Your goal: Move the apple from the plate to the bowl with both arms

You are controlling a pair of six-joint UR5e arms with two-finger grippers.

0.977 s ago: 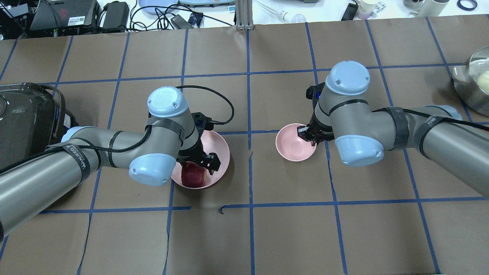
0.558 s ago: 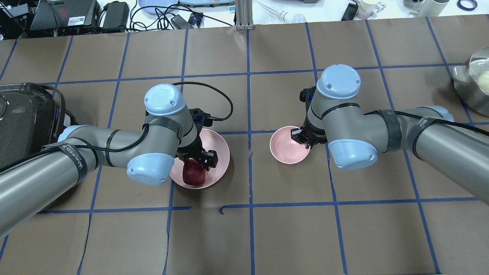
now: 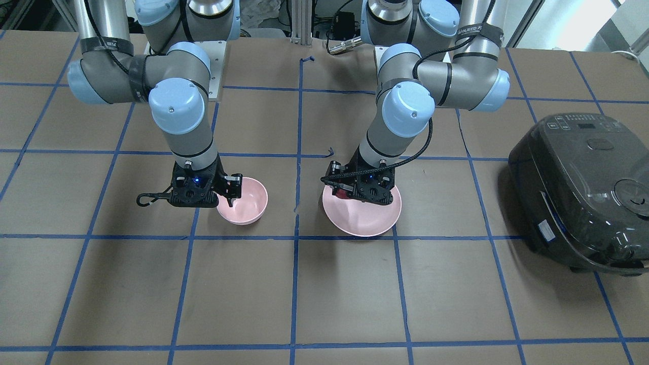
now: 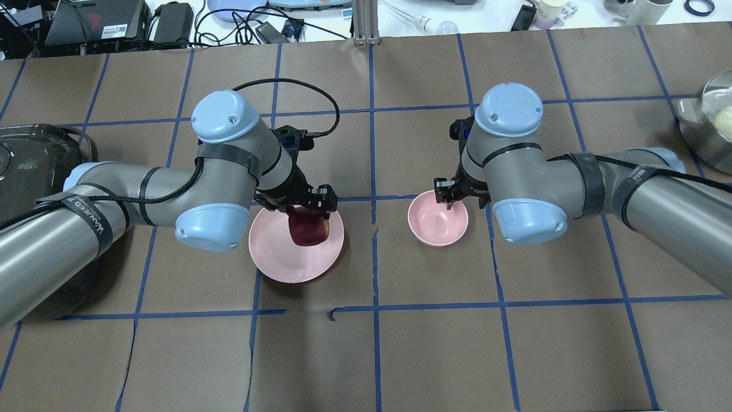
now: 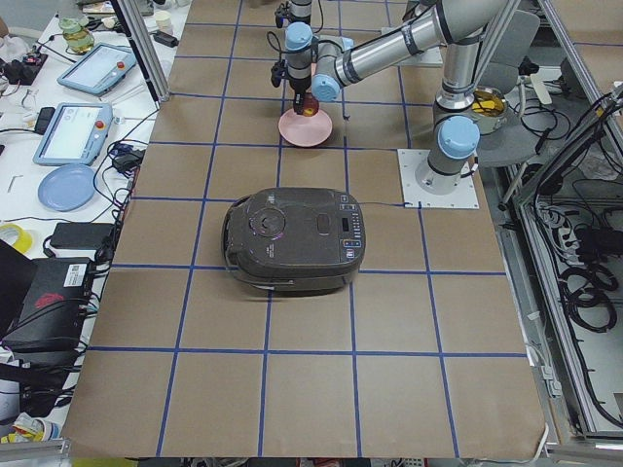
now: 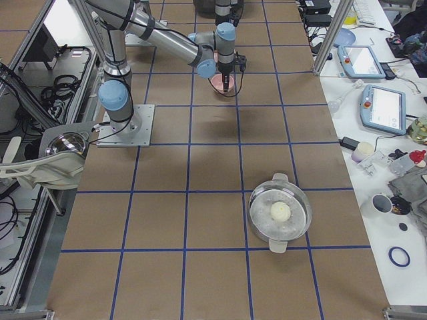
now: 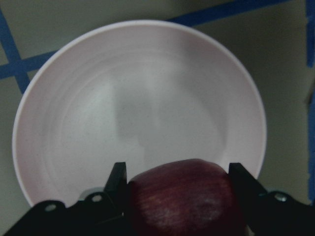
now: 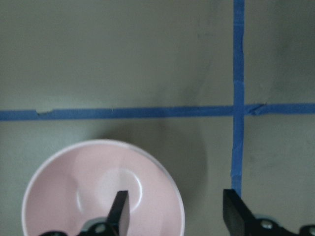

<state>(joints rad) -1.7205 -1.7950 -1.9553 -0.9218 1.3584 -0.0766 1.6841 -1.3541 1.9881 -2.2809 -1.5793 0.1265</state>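
The dark red apple, now held above the flat pink plate, will be let go by my left gripper just above the small pink bowl (image 3: 241, 210), and will drop into it.
My left gripper (image 4: 302, 213) is shut on the dark red apple (image 4: 309, 229) and holds it a little above the far right part of the flat pink plate (image 4: 280, 257). In the left wrist view the apple (image 7: 183, 204) sits between both fingers over the plate (image 7: 133, 108). My right gripper (image 4: 450, 197) is open at the far rim of the small pink bowl (image 4: 437, 223). In the right wrist view one finger (image 8: 119, 209) is over the bowl's inside (image 8: 74, 196) and the other outside it. The bowl is empty.
A black rice cooker (image 4: 31, 171) stands at the table's left end, near my left arm. A metal pot (image 4: 709, 123) with a pale ball in it is at the far right. Cables and devices lie beyond the far table edge.
My left gripper has lifted the apple off the plate's near side and carried it up and to the right. My right gripper and the bowl shifted slightly left.
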